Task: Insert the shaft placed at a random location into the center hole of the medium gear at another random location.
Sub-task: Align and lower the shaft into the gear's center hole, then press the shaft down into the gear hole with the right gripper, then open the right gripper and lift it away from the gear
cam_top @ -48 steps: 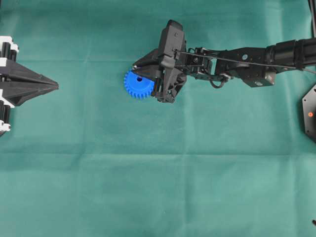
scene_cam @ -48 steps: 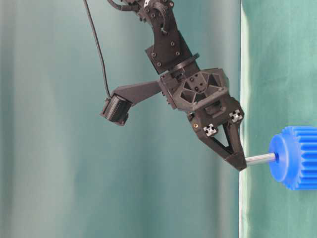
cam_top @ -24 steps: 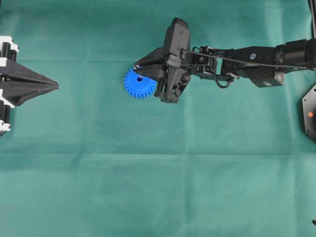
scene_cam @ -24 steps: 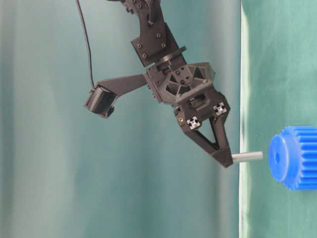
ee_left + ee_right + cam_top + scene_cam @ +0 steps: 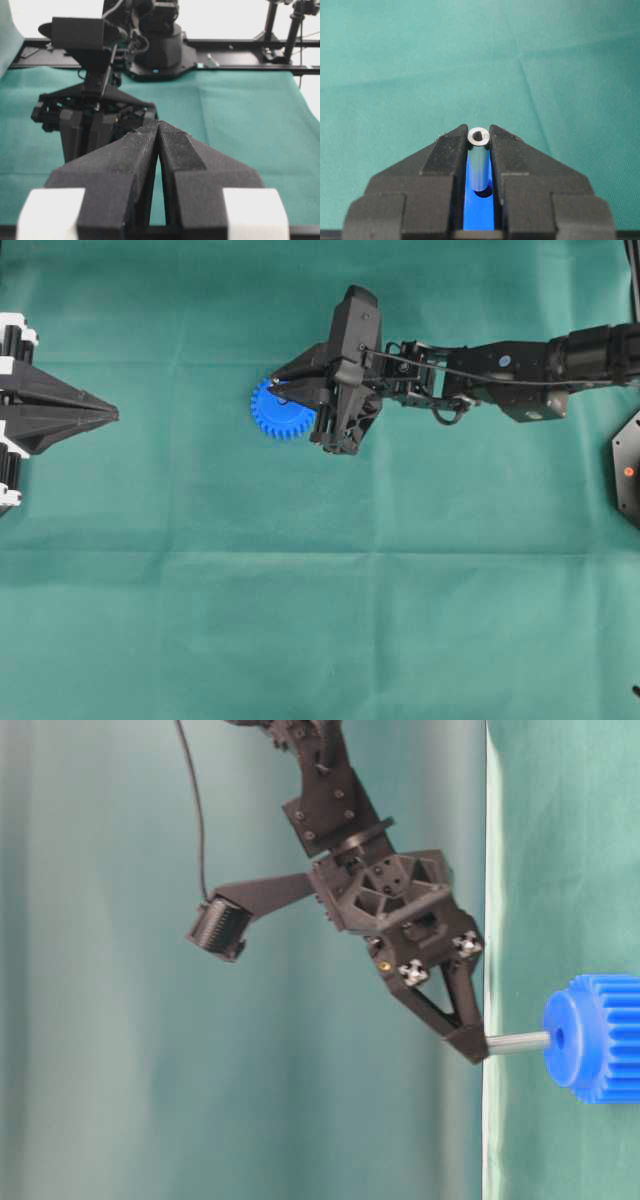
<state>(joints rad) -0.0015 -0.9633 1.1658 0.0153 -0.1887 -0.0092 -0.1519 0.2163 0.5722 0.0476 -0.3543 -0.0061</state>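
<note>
Next, my right gripper lets go of the shaft upright in the center hole of the bright blue medium gear (image 5: 285, 400) (image 5: 483, 192).
The medium gear (image 5: 272, 412) is bright blue and lies flat on the green cloth. It also shows in the table-level view (image 5: 600, 1038) and between the fingers in the right wrist view (image 5: 479, 215). My right gripper (image 5: 283, 388) is shut on the shaft (image 5: 518, 1042), a small silvery pin held upright (image 5: 479, 157). The shaft's lower end meets the hub at the center hole (image 5: 482, 191); I cannot tell how deep it sits. My left gripper (image 5: 112, 415) is shut and empty at the far left (image 5: 159, 126).
The right arm (image 5: 480, 370) stretches in from the right edge above the cloth. A black base part (image 5: 627, 470) sits at the right edge. The table's back rail and arm mount (image 5: 160, 50) show beyond the left gripper.
Half a second ago the shaft hung clear of the gear's hub. My right gripper has brought it back, and its tip now touches the hub at the hole. The left gripper has not moved.
</note>
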